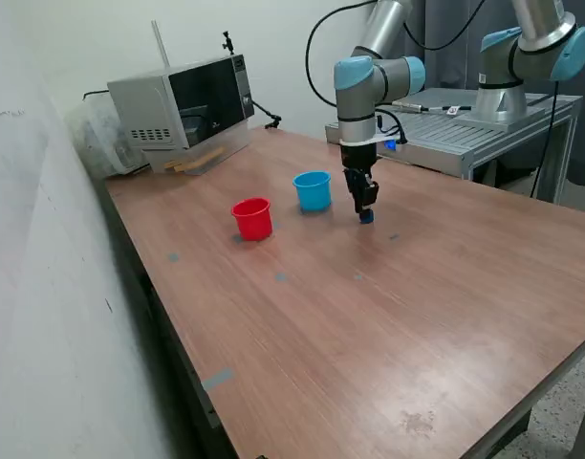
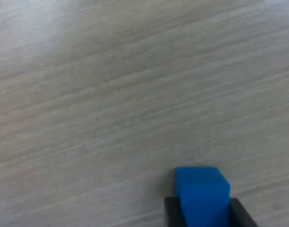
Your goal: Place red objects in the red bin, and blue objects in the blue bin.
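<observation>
I will release the blue cube from my gripper over the open top of the blue bin (image 1: pixel 313 190), so that it comes to rest on the bottom of the bin. The blue cube is now held low over the wooden table.
My gripper (image 1: pixel 366 212) hangs low over the wooden table (image 1: pixel 369 316), just to the exterior view's right of the blue bin (image 1: pixel 313 190). The gripper is shut on a small blue object, a cube (image 1: pixel 366 218). In the wrist view the cube (image 2: pixel 201 193) sits between the two dark fingertips (image 2: pixel 172 213), which press on its sides, with bare table grain behind it. The red bin (image 1: pixel 252 218) stands upright to the exterior view's left of the blue bin, a short gap between them. The red bin is in view.
A microwave (image 1: pixel 183 110) stands at the table's far corner on the exterior view's left. A second arm (image 1: pixel 522 57) rises from a metal platform (image 1: pixel 465 134) behind the table. A wall (image 1: pixel 44 287) runs along the left edge.
</observation>
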Controlling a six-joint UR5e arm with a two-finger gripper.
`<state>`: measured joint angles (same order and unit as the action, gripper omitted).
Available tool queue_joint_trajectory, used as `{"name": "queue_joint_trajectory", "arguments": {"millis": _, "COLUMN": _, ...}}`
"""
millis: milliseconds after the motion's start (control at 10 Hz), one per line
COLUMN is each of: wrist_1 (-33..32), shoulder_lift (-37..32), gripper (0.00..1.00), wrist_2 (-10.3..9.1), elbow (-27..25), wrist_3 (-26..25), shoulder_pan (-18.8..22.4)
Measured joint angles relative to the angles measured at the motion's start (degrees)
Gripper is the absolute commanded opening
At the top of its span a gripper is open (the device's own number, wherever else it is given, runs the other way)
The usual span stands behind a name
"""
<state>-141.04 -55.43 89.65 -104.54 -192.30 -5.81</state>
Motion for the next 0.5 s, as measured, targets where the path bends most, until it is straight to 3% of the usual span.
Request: {"name": "queue_joint_trajectory", "arguments": {"millis": 500, "wrist_1": 2.5, "shoulder_lift": -1.3, "gripper": 0.0, "wrist_2": 1.72, "elbow": 2.8, "wrist_3": 3.9, "shoulder_pan": -3.3}}
